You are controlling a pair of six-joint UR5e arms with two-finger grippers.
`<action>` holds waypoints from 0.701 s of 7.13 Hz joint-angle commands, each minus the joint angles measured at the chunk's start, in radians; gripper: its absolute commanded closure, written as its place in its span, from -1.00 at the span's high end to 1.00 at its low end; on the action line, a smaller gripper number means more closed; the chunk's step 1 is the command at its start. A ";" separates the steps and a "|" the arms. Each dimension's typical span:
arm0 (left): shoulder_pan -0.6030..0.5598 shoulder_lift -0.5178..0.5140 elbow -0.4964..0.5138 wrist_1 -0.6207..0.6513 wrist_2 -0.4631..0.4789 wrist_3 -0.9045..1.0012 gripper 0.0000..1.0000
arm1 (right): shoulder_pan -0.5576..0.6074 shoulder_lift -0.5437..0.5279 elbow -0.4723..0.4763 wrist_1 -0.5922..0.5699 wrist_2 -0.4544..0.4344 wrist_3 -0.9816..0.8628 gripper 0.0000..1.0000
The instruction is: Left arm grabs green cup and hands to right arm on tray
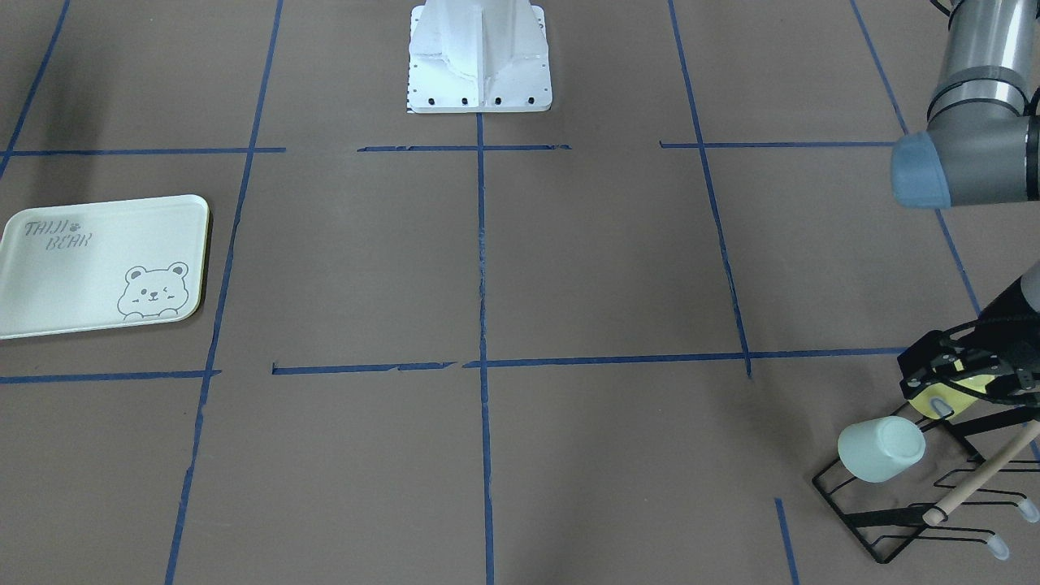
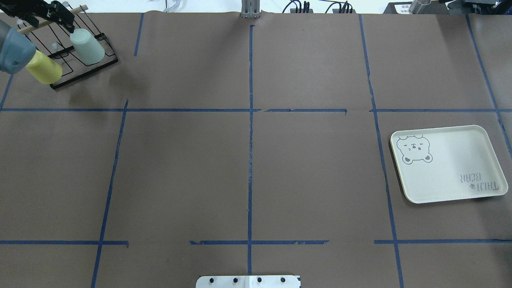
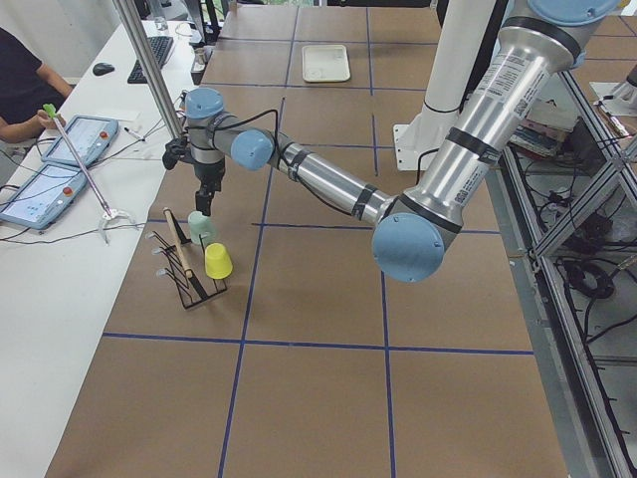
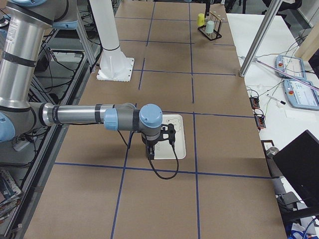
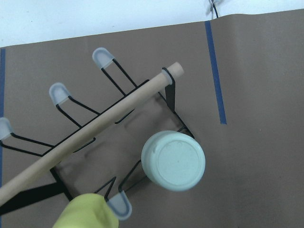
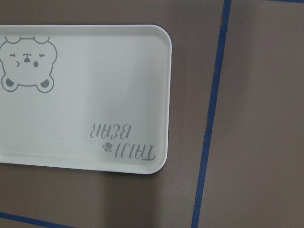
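My left gripper moves past the yellow cup to the green cup next and closes on the green cup's sides (image 1: 871,444) (image 5: 199,160) near its upturned bottom.
The green cup (image 1: 881,448) sits upside down, tilted on a peg of a black wire rack (image 1: 894,520). It also shows in the overhead view (image 2: 87,47) and in the left wrist view (image 5: 173,160). My left gripper (image 1: 967,378) hangs above the rack, over the yellow cup beside the green one, with its jaws open and empty. The tray (image 2: 452,160) lies empty on the table's left side and shows in the right wrist view (image 6: 95,95). My right gripper (image 4: 151,153) hovers over the tray's edge. I cannot tell whether it is open or shut.
A pale yellow cup (image 2: 44,68) sits upside down on the same rack. A wooden dowel (image 5: 95,126) runs across the rack's top. The white robot base (image 1: 479,57) stands at the table's middle edge. Blue tape lines mark the brown table.
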 commanded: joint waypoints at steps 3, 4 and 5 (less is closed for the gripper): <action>0.063 -0.049 0.101 -0.070 0.080 -0.007 1.00 | 0.000 0.000 -0.008 0.000 0.002 -0.001 1.00; 0.070 -0.055 0.133 -0.124 0.080 -0.036 1.00 | 0.000 0.000 -0.008 0.000 0.002 -0.001 1.00; 0.078 -0.057 0.164 -0.165 0.080 -0.039 1.00 | 0.000 0.000 -0.008 0.000 0.002 -0.001 1.00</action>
